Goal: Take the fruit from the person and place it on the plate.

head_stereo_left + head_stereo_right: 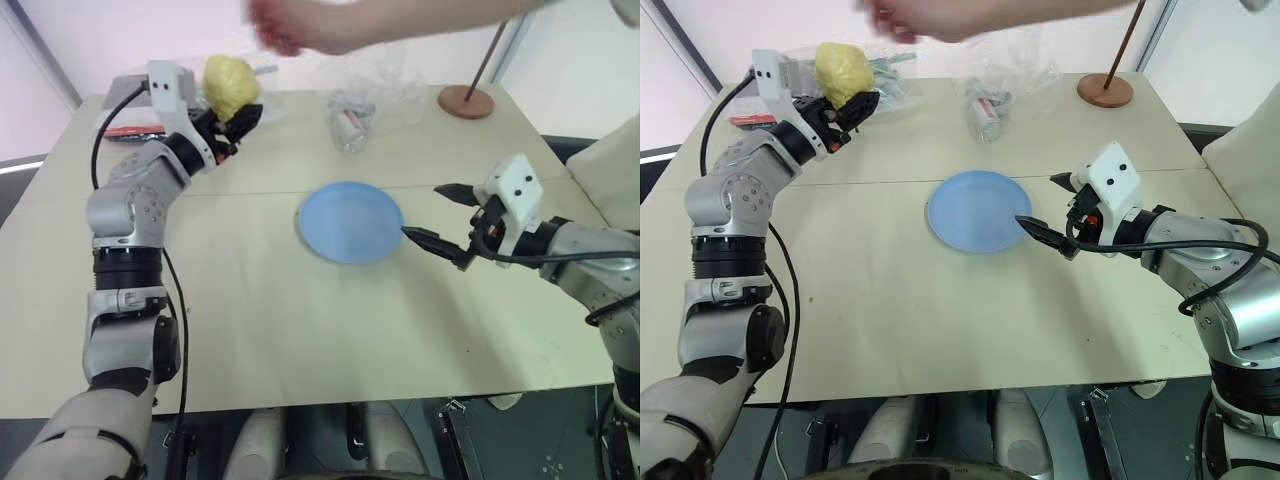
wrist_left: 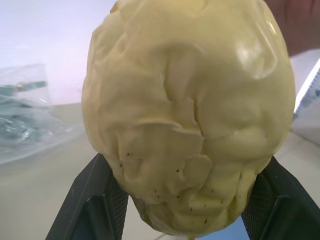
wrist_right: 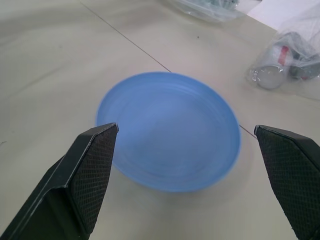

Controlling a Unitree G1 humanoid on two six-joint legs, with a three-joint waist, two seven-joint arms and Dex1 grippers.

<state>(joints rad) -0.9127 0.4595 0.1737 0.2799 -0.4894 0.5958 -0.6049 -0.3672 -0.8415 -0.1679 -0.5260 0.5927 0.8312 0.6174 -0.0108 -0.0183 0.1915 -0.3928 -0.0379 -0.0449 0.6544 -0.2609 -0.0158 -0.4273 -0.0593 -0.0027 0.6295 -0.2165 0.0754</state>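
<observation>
I need to release the fruit from my left gripper on the light-blue plate's half farther from my right gripper [image 1: 335,220].
The pale yellow bumpy fruit [image 1: 229,86] is held up over the far left of the table, with my left gripper [image 1: 238,118] shut on its lower part; in the left wrist view the fruit [image 2: 190,115] sits between the two black pads. The person's hand [image 1: 300,28] hovers just beyond and to the right of the fruit, apart from it. The light-blue plate [image 1: 351,221] lies flat and bare in the middle of the table. My right gripper [image 1: 444,217] stands open just right of the plate's rim, and the plate [image 3: 167,131] lies ahead between its fingers.
Clear plastic bags with small items [image 1: 360,105] lie at the back of the table. A brown round disc base with a rod [image 1: 466,100] stands at the back right. More bagged items [image 1: 890,85] lie behind the fruit. The near half of the table is bare wood.
</observation>
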